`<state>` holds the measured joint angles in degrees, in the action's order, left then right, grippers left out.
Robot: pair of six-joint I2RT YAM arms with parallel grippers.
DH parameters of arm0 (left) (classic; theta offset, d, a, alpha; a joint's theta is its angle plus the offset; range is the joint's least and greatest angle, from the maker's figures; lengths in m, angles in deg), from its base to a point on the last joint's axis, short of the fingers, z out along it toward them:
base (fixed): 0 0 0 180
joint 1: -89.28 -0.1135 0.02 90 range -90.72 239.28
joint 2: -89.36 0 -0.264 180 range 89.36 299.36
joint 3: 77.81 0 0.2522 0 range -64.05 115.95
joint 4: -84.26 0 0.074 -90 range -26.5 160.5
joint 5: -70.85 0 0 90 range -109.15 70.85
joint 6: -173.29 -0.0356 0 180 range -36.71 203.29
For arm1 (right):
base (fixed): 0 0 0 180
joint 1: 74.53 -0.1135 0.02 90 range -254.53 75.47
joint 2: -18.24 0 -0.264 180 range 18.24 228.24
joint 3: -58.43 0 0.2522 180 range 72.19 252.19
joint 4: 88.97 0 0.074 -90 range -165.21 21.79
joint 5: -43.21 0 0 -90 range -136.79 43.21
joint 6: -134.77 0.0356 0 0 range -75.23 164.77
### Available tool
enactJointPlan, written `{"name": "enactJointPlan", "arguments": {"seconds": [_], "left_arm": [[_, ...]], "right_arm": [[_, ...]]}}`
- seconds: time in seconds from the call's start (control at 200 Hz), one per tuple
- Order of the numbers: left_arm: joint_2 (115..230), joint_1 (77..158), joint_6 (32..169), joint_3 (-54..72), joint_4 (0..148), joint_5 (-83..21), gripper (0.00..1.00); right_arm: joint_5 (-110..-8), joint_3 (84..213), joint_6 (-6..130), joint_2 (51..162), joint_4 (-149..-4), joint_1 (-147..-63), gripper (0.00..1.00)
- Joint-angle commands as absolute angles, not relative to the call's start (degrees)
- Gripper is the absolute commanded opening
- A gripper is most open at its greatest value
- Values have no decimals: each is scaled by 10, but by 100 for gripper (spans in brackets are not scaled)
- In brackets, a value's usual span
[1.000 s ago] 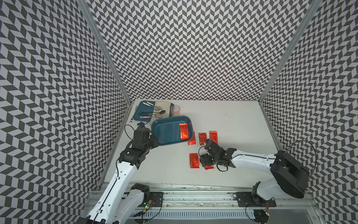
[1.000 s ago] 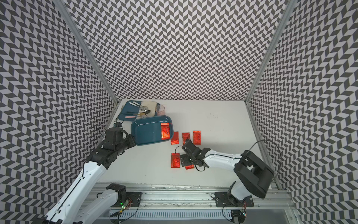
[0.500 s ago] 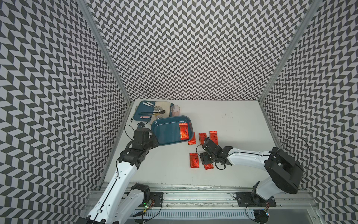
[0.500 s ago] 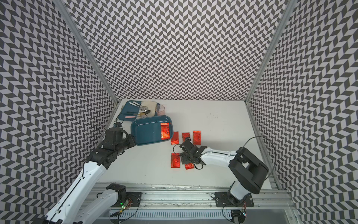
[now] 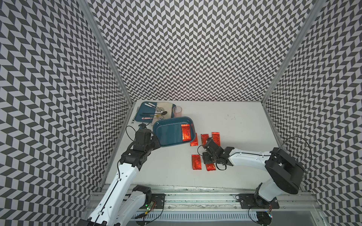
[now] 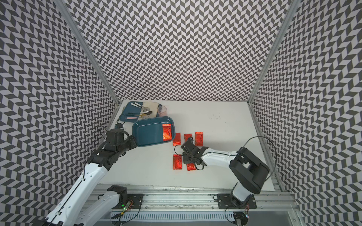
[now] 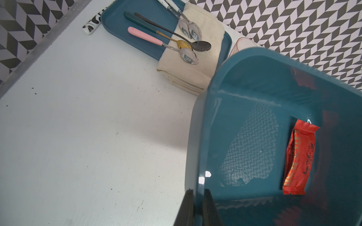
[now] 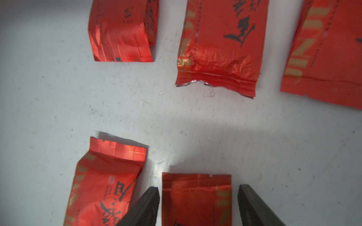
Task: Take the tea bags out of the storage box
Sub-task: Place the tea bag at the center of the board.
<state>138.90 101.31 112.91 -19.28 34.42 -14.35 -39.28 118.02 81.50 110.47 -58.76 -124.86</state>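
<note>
The tea bag under my right gripper is closer to me than the tea bag beside it, so I need to grip it and slide it away into line [image 8: 196, 156].
The teal storage box [image 5: 168, 135] [image 6: 148, 135] stands at the table's left, its near end raised. My left gripper [image 5: 157, 142] [image 7: 197, 190] is shut on that end's rim. One red tea bag [image 5: 186, 132] [image 7: 299, 156] lies inside against the far wall. Several more tea bags lie on the table to the right [image 5: 194, 140] [image 5: 215, 137] [image 5: 196, 162]. My right gripper [image 5: 208, 158] [image 8: 198, 188] is low over another tea bag [image 5: 210, 166] [image 8: 195, 199]. It is open, with a finger on each side and a small gap to each.
A flatter blue tray [image 5: 145, 111] with spoons and a beige cloth sits at the back left, right behind the box. A clear cup [image 5: 177, 111] stands beside it. The patterned left wall runs close by my left arm.
The right gripper's jaws have narrowed around the tea bag under them, and that arm has shifted slightly left. The left gripper and the box have not moved.
</note>
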Motion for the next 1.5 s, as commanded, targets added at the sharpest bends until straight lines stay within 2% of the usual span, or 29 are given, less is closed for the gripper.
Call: {"name": "enactJointPlan", "arguments": {"seconds": [0.0, 0.981, 1.157, 1.492], "left_arm": [[1385, 1018, 1132, -191, 364, -149, 0], [1383, 1021, 1132, -191, 364, -146, 0], [1383, 1020, 1132, -191, 364, -147, 0], [1383, 1020, 1132, -191, 365, -148, 0]], "right_arm": [[-406, 1173, 837, 1129, -569, -1253, 65], [-360, 1179, 844, 1126, -537, -1253, 58], [-375, 1186, 840, 1107, -535, -1257, 69], [-378, 1200, 828, 1126, -521, -1272, 77]]}}
